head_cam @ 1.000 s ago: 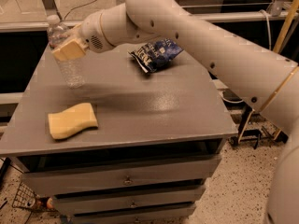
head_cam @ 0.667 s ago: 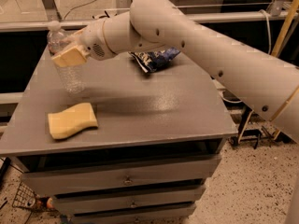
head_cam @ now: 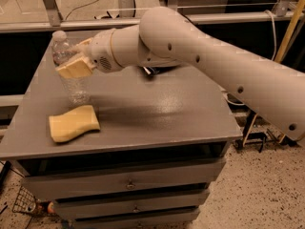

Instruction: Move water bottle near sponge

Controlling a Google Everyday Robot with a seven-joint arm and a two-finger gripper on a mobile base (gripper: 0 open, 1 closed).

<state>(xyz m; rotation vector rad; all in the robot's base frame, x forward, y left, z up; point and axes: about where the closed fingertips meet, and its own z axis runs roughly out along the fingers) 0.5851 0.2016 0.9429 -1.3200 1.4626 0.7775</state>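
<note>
The robot's gripper needs to release the water bottle upright on the grey table point(head_cam: 83, 104) close behind the back edge of the sponge.
The water bottle point(head_cam: 76, 87) is clear with a white cap and stands upright at the left of the grey table point(head_cam: 167, 113). My gripper point(head_cam: 70, 57) is shut on its middle, with a tan pad point(head_cam: 76, 68) across the front of the bottle. The bottle's base is close to the table top, just behind the sponge. The sponge point(head_cam: 74, 123) is pale yellow and wavy-edged. It lies flat near the table's front left edge, a few centimetres in front of the bottle.
My large white arm point(head_cam: 205, 56) reaches across the table from the right and hides most of a dark blue snack bag point(head_cam: 150, 71) at the back. Drawers point(head_cam: 128, 182) sit below the table top. A metal rail runs behind.
The gripper has carried the bottle from the back left corner forward toward the sponge and lower. The arm now covers most of the snack bag. The sponge has not moved.
</note>
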